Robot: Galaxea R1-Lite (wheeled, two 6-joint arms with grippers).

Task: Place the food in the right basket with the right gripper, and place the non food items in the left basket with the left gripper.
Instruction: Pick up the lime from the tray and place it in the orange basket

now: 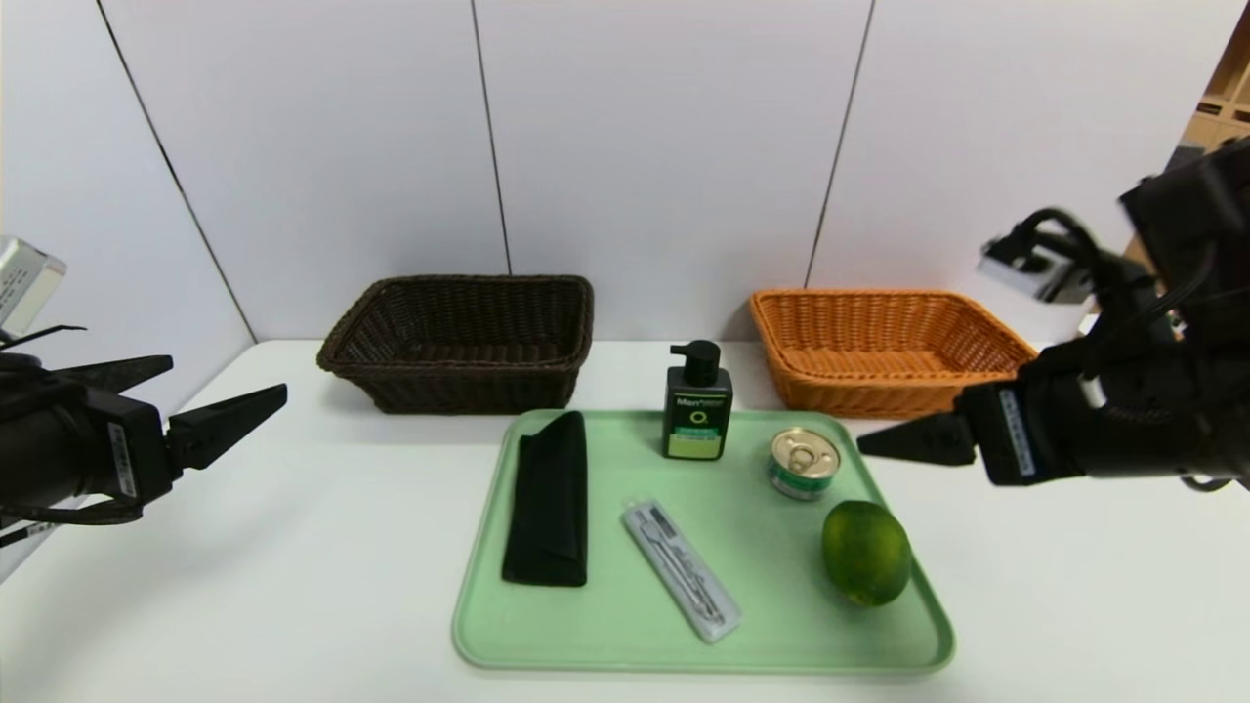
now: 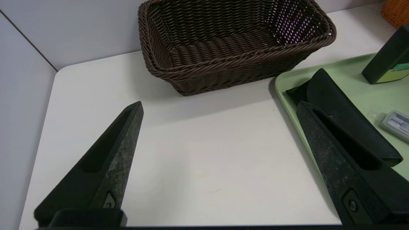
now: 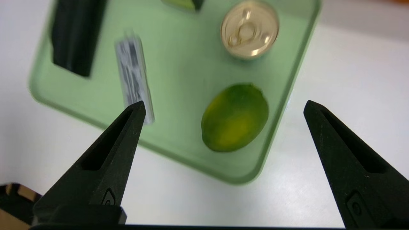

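Observation:
The robot's right gripper should next go down to the middle of the green lime (image 1: 863,549) (image 3: 235,118) and close there, as the lime is food for the orange basket.
On a light green tray (image 1: 605,625) lie a green lime (image 1: 865,553), a small tin can (image 1: 803,463), a dark green pump bottle (image 1: 697,402), a black fabric pouch (image 1: 549,500) and a clear-grey case (image 1: 681,569) with a drawing compass. The dark brown basket (image 1: 469,285) stands behind the tray on the left and the orange basket (image 1: 879,295) on the right; both look empty. My right gripper (image 1: 884,441) is open and empty, in the air right of the can; in its wrist view (image 3: 224,103) the lime (image 3: 235,118) lies below it. My left gripper (image 1: 228,379) is open and empty, left of the tray.
The white table meets a white panelled wall just behind the baskets. In the left wrist view the open left gripper (image 2: 219,105) is over bare table between the brown basket (image 2: 236,41) and the tray's edge, with the pouch (image 2: 345,118) beside one finger.

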